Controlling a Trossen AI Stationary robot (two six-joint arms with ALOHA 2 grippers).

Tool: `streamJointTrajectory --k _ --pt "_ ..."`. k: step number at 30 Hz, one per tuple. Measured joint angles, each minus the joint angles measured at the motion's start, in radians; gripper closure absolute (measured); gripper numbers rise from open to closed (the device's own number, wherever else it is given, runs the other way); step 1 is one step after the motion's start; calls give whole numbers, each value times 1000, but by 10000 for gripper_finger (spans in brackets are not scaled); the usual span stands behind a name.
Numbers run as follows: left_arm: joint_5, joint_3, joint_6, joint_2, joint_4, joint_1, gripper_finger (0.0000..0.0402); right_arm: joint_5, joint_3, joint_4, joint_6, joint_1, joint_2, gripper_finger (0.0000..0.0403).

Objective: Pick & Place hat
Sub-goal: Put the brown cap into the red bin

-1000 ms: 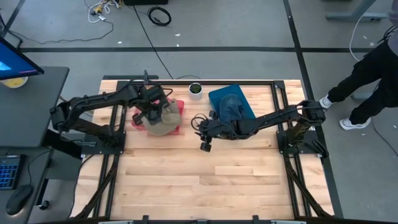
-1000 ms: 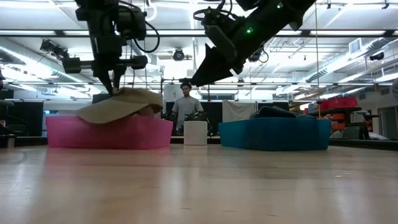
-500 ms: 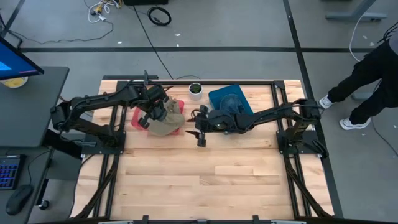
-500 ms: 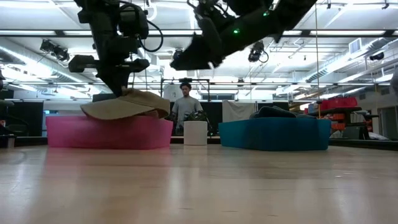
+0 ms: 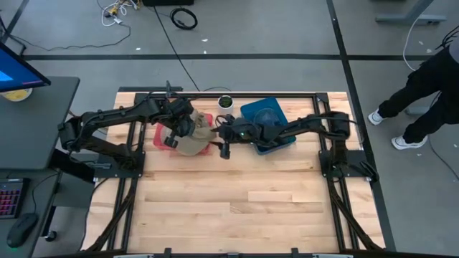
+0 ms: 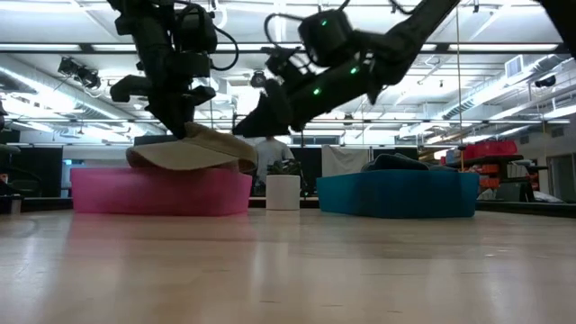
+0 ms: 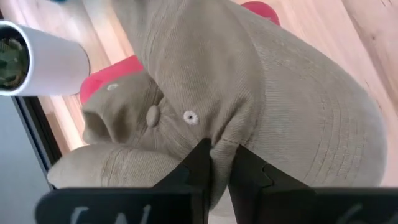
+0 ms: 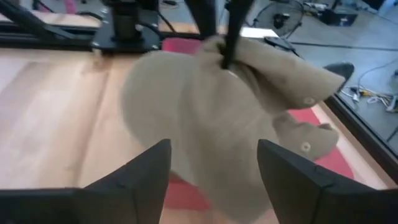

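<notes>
The cap's brim sticks out past the side of the pink tray, so the robot's left gripper will take the cap's top farther from the brim [image 7: 140, 167] and tuck the cap inside.
A tan cap [image 5: 193, 137] is over the right end of the pink tray [image 5: 159, 137]; it also shows in the low view as the tan cap [image 6: 193, 151] and fills the left wrist view as the tan cap [image 7: 249, 93]. My left gripper [image 5: 176, 130] is shut on it from above. My right gripper [image 5: 224, 142] is open, just to the right of the cap and level with it, its fingers [image 8: 134, 180] pointing at the cap [image 8: 230, 118]. A blue tray [image 5: 267, 118] with a dark hat [image 5: 267, 123] in it lies farther right. My left gripper pinches a raised fold of the cap's crown [image 7: 219, 140] between its two fingers [image 7: 199, 165], near the eyelets. It comes from above, pointing down. The cap hangs under the fingers with its brim about level with the pink tray's rim [image 6: 162, 173]; whether it touches the rim I cannot tell.
A white cup with a small plant [image 5: 225, 102] stands at the far edge between the two trays. Bare wooden table [image 5: 229, 201] stretches toward the near edge. A person [image 5: 430, 86] stands on the floor beyond the table's right side.
My right gripper has swung toward the table's left and far side, from the middle of the table up to the cap, staying open. My left gripper has carried the cap a little toward the right, over the tray's right end, still shut on it.
</notes>
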State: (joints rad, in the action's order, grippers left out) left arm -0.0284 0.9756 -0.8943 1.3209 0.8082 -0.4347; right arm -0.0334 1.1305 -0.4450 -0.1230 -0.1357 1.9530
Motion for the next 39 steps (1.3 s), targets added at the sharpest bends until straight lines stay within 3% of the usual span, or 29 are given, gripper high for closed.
streamJointTrajectory --k 7,11,16,19,21,25,29,39 --pt "3 0 -157 0 -4 10 358 -4 166 42 -28 -19 145 167" --pt "7 0 -149 0 0 12 372 -7 244 128 -44 -19 189 187" --pt "43 0 1 0 -8 13 376 -2 258 154 -43 -14 193 279" --pt "93 0 55 0 -14 13 362 0 258 155 -39 -13 191 358" --pt "145 0 95 0 -20 14 350 -2 258 148 1 -11 190 388" --pt "227 0 150 0 -24 14 329 -6 258 110 60 -3 183 376" --pt "239 0 127 0 -22 14 323 -6 268 44 63 17 174 389" --pt "294 1 59 0 -36 4 330 -2 331 125 82 30 205 384"
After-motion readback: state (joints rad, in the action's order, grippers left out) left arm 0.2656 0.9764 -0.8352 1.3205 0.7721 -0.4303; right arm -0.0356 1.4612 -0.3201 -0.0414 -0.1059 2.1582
